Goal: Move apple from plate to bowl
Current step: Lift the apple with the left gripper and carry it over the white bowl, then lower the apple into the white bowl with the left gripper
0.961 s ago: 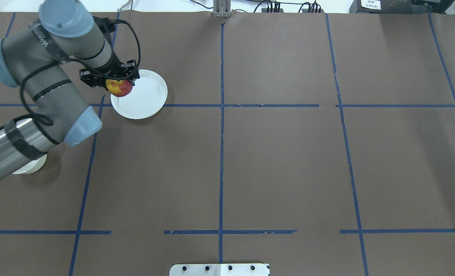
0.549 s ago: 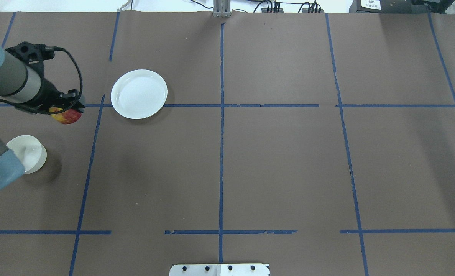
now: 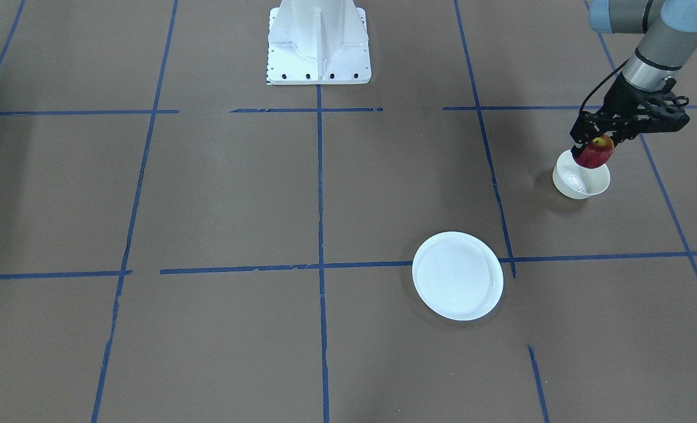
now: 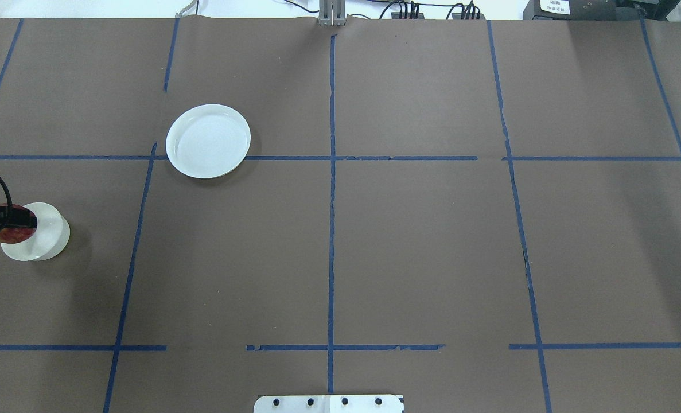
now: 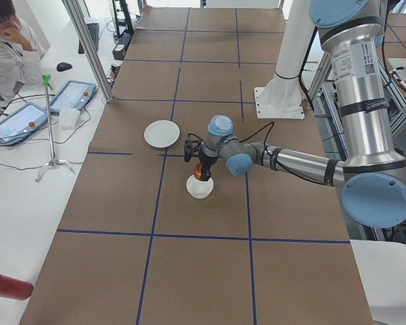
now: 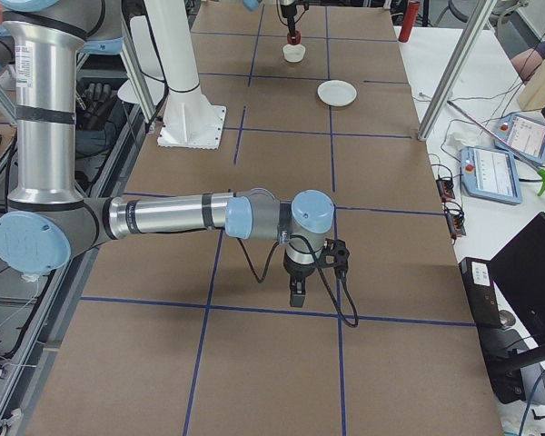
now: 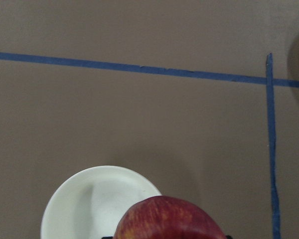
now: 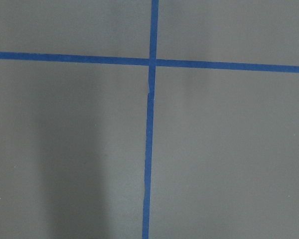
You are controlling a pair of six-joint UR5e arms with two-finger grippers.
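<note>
The red apple, now held just above the bowl's rim on the side toward the plate, will be let go by my left gripper down inside the middle of the small cream bowl (image 3: 589, 175) (image 7: 103, 224).
My left gripper (image 3: 593, 143) is shut on the red apple (image 3: 596, 155) and holds it just above the far rim of the small cream bowl (image 3: 577, 183). In the overhead view the apple (image 4: 16, 234) overlaps the bowl's (image 4: 45, 235) left edge at the frame's left border. The left wrist view shows the apple (image 7: 169, 219) at the bottom, with the bowl (image 7: 84, 204) below and to its left. The empty white plate (image 3: 458, 276) lies apart from them; it also shows in the overhead view (image 4: 208, 140). My right gripper (image 6: 296, 292) hangs over bare table, and I cannot tell if it is open or shut.
The table is covered in brown paper with blue tape lines. The robot's white base (image 3: 319, 41) stands at the table's edge. An operator (image 5: 7, 47) sits at a side desk with tablets, and a red bottle (image 5: 7, 286) lies there.
My left arm has carried the apple off the plate, leftward and toward the robot, to just above the bowl. The plate now lies empty.
</note>
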